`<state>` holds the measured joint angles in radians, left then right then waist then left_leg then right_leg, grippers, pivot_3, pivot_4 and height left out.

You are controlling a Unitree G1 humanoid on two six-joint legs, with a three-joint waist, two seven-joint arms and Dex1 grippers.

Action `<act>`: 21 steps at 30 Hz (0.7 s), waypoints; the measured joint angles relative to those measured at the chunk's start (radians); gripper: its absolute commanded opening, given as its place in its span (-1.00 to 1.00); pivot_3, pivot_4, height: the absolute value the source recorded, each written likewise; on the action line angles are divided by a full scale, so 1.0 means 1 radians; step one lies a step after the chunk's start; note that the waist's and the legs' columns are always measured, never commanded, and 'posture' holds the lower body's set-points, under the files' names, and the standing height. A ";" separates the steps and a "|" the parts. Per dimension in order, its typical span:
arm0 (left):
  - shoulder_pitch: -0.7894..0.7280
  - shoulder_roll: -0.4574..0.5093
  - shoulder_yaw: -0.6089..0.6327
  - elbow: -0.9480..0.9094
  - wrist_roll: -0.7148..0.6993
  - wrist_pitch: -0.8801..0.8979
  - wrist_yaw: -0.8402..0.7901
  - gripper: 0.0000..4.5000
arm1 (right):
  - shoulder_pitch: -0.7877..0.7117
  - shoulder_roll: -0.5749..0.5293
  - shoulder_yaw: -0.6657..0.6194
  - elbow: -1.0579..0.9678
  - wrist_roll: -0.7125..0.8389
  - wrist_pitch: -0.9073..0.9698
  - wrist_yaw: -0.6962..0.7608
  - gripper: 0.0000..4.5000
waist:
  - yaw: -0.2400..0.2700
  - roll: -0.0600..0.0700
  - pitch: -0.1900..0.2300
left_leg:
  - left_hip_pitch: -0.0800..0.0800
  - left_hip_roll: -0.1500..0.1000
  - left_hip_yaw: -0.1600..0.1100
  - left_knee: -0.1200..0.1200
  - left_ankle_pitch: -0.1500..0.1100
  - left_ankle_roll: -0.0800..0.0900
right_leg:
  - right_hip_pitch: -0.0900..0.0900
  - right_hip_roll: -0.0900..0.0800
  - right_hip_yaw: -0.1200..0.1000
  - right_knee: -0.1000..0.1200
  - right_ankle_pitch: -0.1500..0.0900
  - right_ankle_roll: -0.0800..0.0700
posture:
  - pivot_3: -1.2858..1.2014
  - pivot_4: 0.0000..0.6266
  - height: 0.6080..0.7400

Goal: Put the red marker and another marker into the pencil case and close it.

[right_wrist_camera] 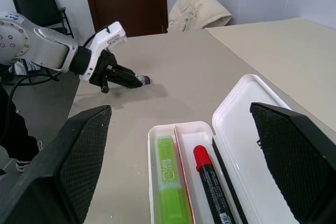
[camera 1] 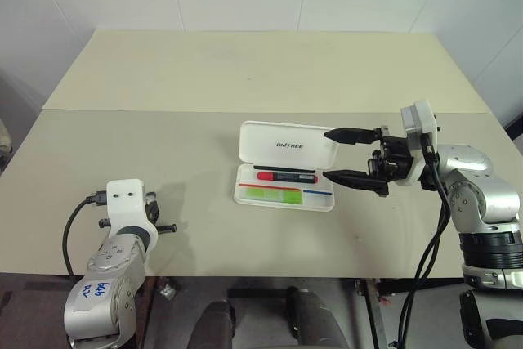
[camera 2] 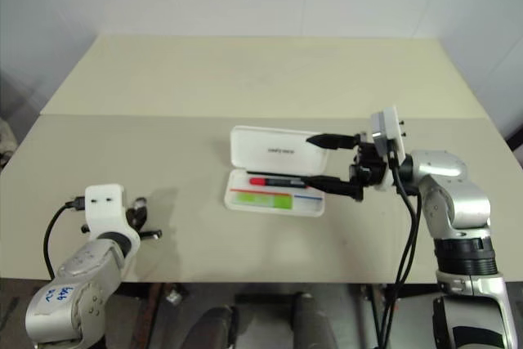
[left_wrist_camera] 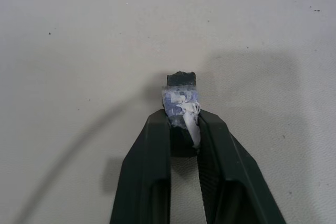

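My left gripper is to release the small black block between the blue strip and the tray's front rim (camera 1: pixel 319 199).
The white pencil case (camera 1: pixel 286 146) lies open in the middle of the table, its lid leaning back. Inside its tray the red marker (camera 1: pixel 284 176) rests along the back compartment. The lime-green highlighter (camera 1: pixel 274 194) lies in the front compartment. My right gripper (camera 1: pixel 327 154) is open at the case's right end, pointing left, with one finger by the lid and the other by the tray. In the right wrist view the two markers (right_wrist_camera: pixel 210 182) lie side by side between its fingers (right_wrist_camera: pixel 68 171). My left gripper (left_wrist_camera: pixel 181 103) is shut near the table's front left, its tips holding a small black taped block over bare tabletop.
The beige table (camera 1: pixel 204 145) has a seam across it, with a second top behind. A black cable (camera 1: pixel 73 226) loops from my left wrist at the front edge. Off the table, the right wrist view shows a black chair (right_wrist_camera: pixel 39 3), a dark door and a coat.
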<state>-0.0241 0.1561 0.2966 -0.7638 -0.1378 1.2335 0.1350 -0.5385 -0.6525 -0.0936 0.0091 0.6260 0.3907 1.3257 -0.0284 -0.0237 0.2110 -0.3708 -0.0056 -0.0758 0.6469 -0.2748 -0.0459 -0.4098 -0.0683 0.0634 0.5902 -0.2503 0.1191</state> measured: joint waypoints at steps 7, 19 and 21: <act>0.019 0.086 0.034 0.033 -0.056 -0.095 -0.165 -0.84 | 0.000 0.001 -0.004 0.039 -0.016 -0.057 -0.008 1.00 | -0.001 0.000 0.000 | 0.000 0.000 0.000 0.000 0.000 0.000 | 0.000 0.000 0.000 -0.001 -0.001 -0.003 | 0.03 -0.52 1.00; -0.095 0.467 0.105 0.285 -0.305 -0.330 -0.740 -0.84 | 0.074 -0.087 -0.071 0.080 -0.035 -0.120 0.014 1.00 | 0.001 0.000 0.000 | 0.000 0.002 0.002 -0.002 -0.001 -0.001 | -0.001 0.000 0.000 -0.002 -0.003 -0.006 | 0.03 -0.52 1.00; -0.155 0.522 0.024 0.347 -0.316 -0.397 -0.847 -0.84 | 0.096 -0.097 -0.073 0.077 -0.045 -0.131 0.014 1.00 | 0.000 0.000 0.001 | 0.000 0.002 0.002 -0.002 -0.001 -0.001 | -0.001 0.000 0.000 -0.003 -0.003 -0.006 | 0.03 -0.52 1.00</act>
<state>-0.1796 0.6783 0.3210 -0.4171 -0.4533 0.8365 -0.7122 -0.4423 -0.7496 -0.1668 0.0857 0.5806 0.2592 1.3393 -0.0279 -0.0234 0.2116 -0.3711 -0.0039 -0.0737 0.6453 -0.2761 -0.0469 -0.4106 -0.0679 0.0638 0.5877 -0.2530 0.1135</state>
